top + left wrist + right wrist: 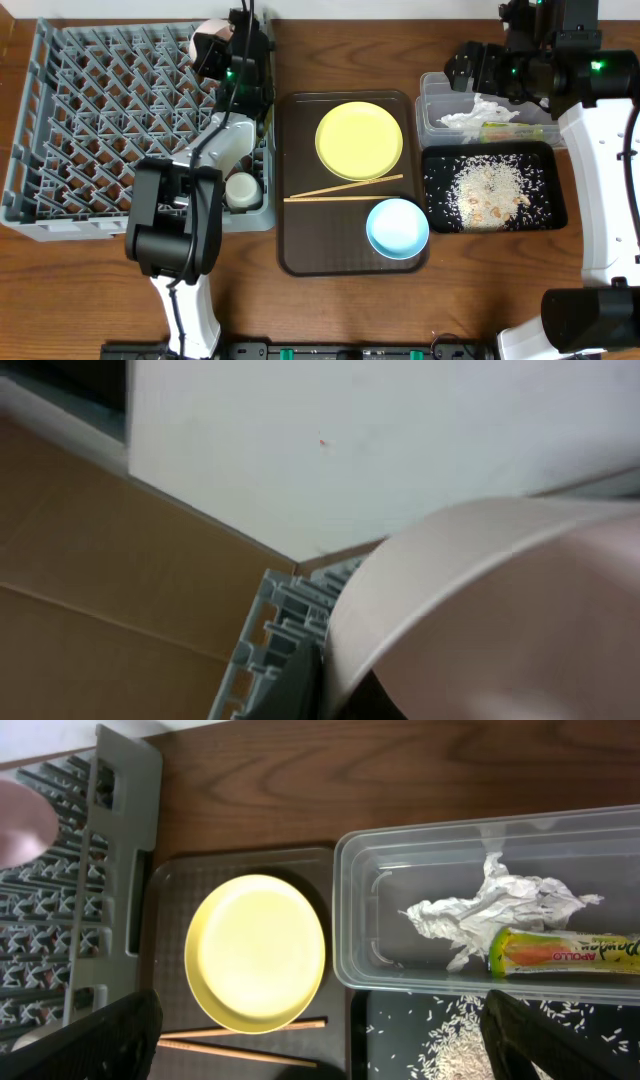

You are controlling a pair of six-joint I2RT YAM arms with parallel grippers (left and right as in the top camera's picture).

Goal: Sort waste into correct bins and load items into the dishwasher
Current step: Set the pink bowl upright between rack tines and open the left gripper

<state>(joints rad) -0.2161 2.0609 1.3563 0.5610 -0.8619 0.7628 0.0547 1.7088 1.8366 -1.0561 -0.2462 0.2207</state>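
Observation:
Next, the left gripper releases the pink bowl in the grey dish rack's far corner (239, 44) toward the brown tray.
My left gripper (228, 55) is shut on the pink bowl (207, 45) and holds it tilted over the far right corner of the grey dish rack (90, 110). The bowl covers the lower right of the left wrist view (470, 600). A white cup (241, 190) stands in the rack's right side compartment. The yellow-green plate (359, 140), chopsticks (345, 188) and light-blue bowl (397, 227) lie on the brown tray (290, 250). My right gripper (478, 68) is open and empty above the clear tub (428, 110), which holds tissue (490, 910) and the snack wrapper (565, 952). Rice (490, 190) lies in the black tray (555, 215).
The rack takes up the table's left side, and the brown tray sits beside it in the middle. The clear tub and black tray stand one behind the other at the right. The right wrist view shows the plate (255, 952) and chopsticks (240, 1045) below.

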